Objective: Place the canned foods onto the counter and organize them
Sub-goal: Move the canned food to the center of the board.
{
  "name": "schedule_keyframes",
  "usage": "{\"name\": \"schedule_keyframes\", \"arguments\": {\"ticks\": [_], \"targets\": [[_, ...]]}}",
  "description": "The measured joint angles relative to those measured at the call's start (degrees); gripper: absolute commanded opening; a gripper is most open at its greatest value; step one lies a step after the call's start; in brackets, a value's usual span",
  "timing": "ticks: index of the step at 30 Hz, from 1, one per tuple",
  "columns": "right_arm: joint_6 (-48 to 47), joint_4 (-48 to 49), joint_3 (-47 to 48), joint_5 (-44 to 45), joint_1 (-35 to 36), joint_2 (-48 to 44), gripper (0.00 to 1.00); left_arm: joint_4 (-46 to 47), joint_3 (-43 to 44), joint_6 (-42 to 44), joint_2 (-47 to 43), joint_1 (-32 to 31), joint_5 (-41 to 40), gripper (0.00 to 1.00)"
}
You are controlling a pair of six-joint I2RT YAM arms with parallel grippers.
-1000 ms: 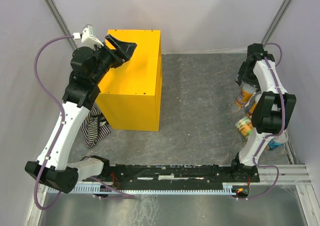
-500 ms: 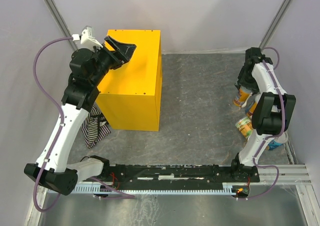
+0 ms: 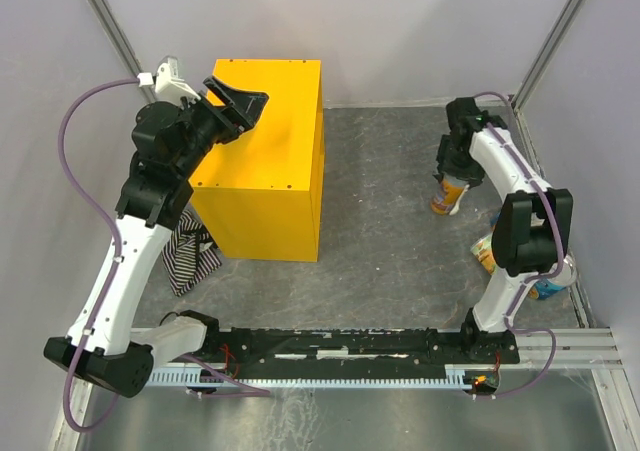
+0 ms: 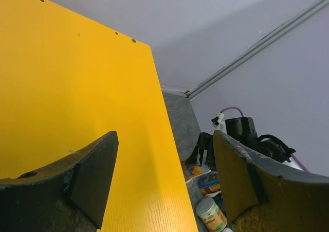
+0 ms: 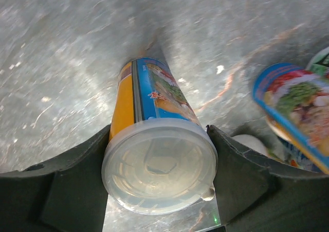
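The robot's right gripper will set the tall can down on the grey floor (image 3: pixel 381 237) beside the front corner of the yellow counter.
My right gripper (image 3: pixel 452 174) is shut on a tall can with an orange and blue label (image 3: pixel 446 197) and a clear plastic lid (image 5: pixel 159 171). It holds the can upright and slightly tilted, low over the grey floor right of centre. More cans (image 3: pixel 487 252) lie by the right wall, and one with a blue rim (image 5: pixel 294 114) shows beside the held can. The yellow counter (image 3: pixel 270 161) stands at the back left and nothing shows on its visible top. My left gripper (image 3: pixel 240 99) is open and empty above the counter's top (image 4: pixel 77 88). Several cans (image 4: pixel 211 214) show beyond the counter's edge.
A striped cloth (image 3: pixel 190 256) lies on the floor against the counter's left front. Grey walls close in the back and both sides. The right arm's elbow (image 3: pixel 528 233) stands over the cans at the right wall. A blue can (image 3: pixel 550 287) lies near the rail.
My right gripper has carried the orange and blue can leftward, away from the right wall and the other cans. The left gripper has barely moved above the counter.
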Motion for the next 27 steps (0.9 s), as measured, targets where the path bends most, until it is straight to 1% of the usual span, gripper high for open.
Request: {"name": "schedule_keyframes", "arguments": {"ticks": [4, 5, 6, 9, 17, 20, 22, 25, 27], "targets": [[1.2, 0.0, -1.0, -0.3, 6.1, -0.9, 0.27, -1.7, 0.0, 0.0, -1.0, 0.0, 0.0, 0.8], [2.1, 0.0, -1.6, -1.0, 10.1, -1.5, 0.25, -2.5, 0.0, 0.0, -1.6, 0.0, 0.0, 0.8], [2.1, 0.0, -1.6, -1.0, 10.1, -1.5, 0.24, -2.6, 0.0, 0.0, -1.7, 0.0, 0.0, 0.8], [3.2, -0.1, -2.0, -0.7, 14.6, -2.4, 0.22, -3.7, 0.1, 0.0, -2.2, 0.0, 0.0, 0.79], [5.3, 0.4, -2.5, 0.4, 26.3, -4.0, 0.23, -6.6, 0.1, 0.0, -4.3, 0.0, 0.0, 0.78], [5.9, 0.5, -3.3, 1.6, 30.7, -4.1, 0.27, -7.7, 0.1, 0.0, -5.3, 0.0, 0.0, 0.78], [6.2, 0.6, -4.0, 2.4, 32.8, -4.1, 0.32, -8.5, 0.0, 0.0, -6.0, 0.0, 0.0, 0.78], [6.5, 1.2, -5.8, 3.9, 35.2, -4.2, 0.51, -8.9, -0.4, 0.0, -7.1, 0.0, 0.0, 0.78], [6.5, 2.5, -7.5, 5.3, 36.1, -5.4, 0.61, -9.2, -0.8, 0.0, -7.8, 0.0, 0.0, 0.78]]}}
